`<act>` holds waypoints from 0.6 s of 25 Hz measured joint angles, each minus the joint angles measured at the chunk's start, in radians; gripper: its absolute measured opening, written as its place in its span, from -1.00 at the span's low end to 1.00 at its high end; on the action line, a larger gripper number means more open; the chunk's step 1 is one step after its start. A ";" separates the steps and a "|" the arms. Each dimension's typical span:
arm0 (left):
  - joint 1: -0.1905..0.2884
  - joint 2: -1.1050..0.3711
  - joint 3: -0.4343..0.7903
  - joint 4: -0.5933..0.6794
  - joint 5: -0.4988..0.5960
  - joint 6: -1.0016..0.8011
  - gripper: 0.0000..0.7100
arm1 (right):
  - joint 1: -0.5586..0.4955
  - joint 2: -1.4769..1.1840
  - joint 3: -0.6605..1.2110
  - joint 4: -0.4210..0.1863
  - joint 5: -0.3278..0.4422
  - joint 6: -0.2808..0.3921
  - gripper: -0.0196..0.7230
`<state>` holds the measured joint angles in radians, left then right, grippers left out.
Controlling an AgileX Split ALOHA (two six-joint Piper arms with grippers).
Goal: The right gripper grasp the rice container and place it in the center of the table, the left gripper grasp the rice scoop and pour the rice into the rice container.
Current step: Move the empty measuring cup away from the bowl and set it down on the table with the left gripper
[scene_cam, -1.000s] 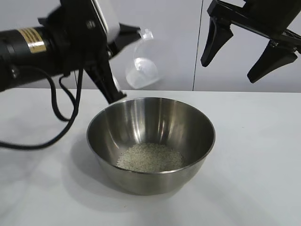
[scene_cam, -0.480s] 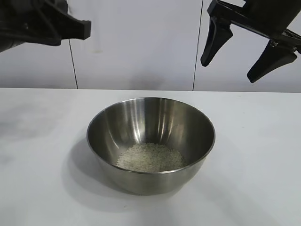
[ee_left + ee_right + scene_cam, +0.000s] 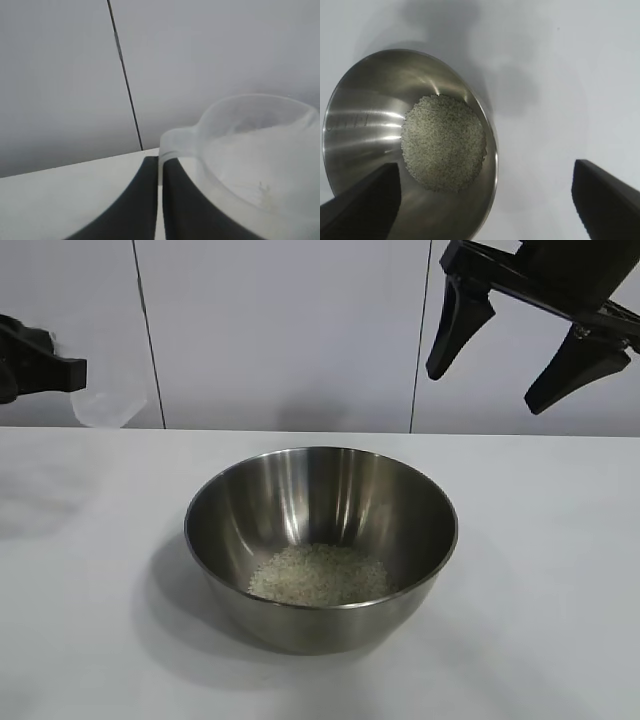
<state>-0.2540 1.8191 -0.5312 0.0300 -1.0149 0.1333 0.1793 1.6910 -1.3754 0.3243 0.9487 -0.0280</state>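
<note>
My left gripper will release the rice scoop on the white table, at the edge of the rice container's shadow (image 3: pixel 153 552).
The steel rice container (image 3: pixel 320 540) stands in the middle of the white table (image 3: pixel 540 620), with a heap of rice (image 3: pixel 318 574) in its bottom; the right wrist view shows the container (image 3: pixel 365 110) and the rice (image 3: pixel 443 142) from above. My left gripper (image 3: pixel 45 370) is at the far left edge, above the table, shut on the tab handle of the clear rice scoop (image 3: pixel 108 407). In the left wrist view its fingers (image 3: pixel 185 210) pinch the scoop (image 3: pixel 250 150), which looks empty. My right gripper (image 3: pixel 500 365) hangs open and empty high at the back right.
A pale panelled wall (image 3: pixel 290 330) runs behind the table. Bare tabletop lies all round the bowl (image 3: pixel 560 75).
My left gripper has swung with the scoop from above the bowl's back rim out to the far left edge. The right gripper and the bowl have not moved.
</note>
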 joint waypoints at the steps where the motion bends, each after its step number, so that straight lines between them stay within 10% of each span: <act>1: 0.000 0.021 0.000 0.001 -0.035 0.000 -0.97 | 0.000 0.000 0.000 0.000 -0.001 0.000 0.78; 15: 0.000 0.245 -0.002 0.004 -0.117 0.000 -0.97 | 0.000 0.000 0.000 0.000 -0.003 0.000 0.78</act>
<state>-0.2540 2.0641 -0.5329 0.0340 -1.1315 0.1333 0.1793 1.6910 -1.3754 0.3243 0.9452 -0.0280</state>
